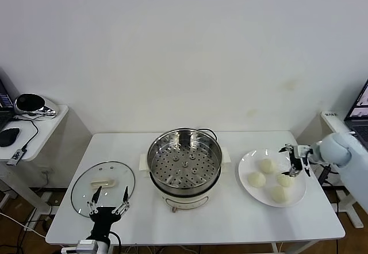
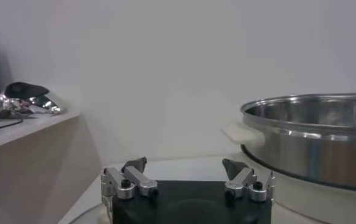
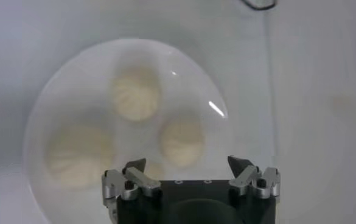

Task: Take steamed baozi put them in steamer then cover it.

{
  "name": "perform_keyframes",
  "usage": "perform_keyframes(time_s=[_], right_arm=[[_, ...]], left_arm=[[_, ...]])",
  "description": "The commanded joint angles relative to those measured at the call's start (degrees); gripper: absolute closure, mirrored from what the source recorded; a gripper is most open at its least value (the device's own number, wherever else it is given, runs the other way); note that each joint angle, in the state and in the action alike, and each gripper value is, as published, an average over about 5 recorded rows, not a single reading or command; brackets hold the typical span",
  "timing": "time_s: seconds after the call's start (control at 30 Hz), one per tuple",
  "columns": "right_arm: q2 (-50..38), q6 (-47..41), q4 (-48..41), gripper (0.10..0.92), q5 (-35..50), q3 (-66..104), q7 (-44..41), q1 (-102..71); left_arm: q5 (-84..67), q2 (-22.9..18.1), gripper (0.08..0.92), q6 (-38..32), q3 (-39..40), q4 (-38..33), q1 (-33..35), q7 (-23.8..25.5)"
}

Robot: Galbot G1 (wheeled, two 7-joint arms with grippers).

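The robot's right gripper should next move to the back baozi (image 1: 267, 165) (image 3: 182, 143) on the white plate, the one closest to the wall, and close around that baozi's sides.
Four cream-white baozi lie on a white plate (image 1: 296, 199) at the right: one at the back (image 1: 266, 165), one at the left (image 1: 256, 179), one at the right (image 1: 285, 180), one at the front (image 1: 279, 193). My right gripper (image 1: 292, 161) is open and empty, hovering above the plate's far right part. In the right wrist view it (image 3: 187, 163) looks down on the baozi (image 3: 182, 140). The steamer (image 1: 184, 163) stands mid-table, its holed tray bare; it also shows in the left wrist view (image 2: 311, 137). The glass cover (image 1: 103, 180) lies flat at the left. My left gripper (image 1: 108, 201) is open at the cover's near edge.
A side table (image 1: 34, 127) at the far left holds a shiny object (image 1: 33, 104), a mouse and cables. A laptop edge (image 1: 359, 107) shows at the far right. The steamer's cable (image 1: 210, 131) runs behind the pot.
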Motion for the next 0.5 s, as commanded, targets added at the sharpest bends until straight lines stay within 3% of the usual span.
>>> perform_keyframes(time_s=[0.03,0.5], right_arm=[[4.3,0.3,-8.7,0.203,-0.6,-9.9,-3.6,8.9],[14.1,4.6,-20.1,0.203,-8.0,-9.6,-3.3,10.1]], left_arm=[[0.1,0.0,0.177,-0.1,-0.3,0.2,0.0,0.0],[0.7,0.5,0.177,-0.7,-0.8,1.3,-0.4,0.1]])
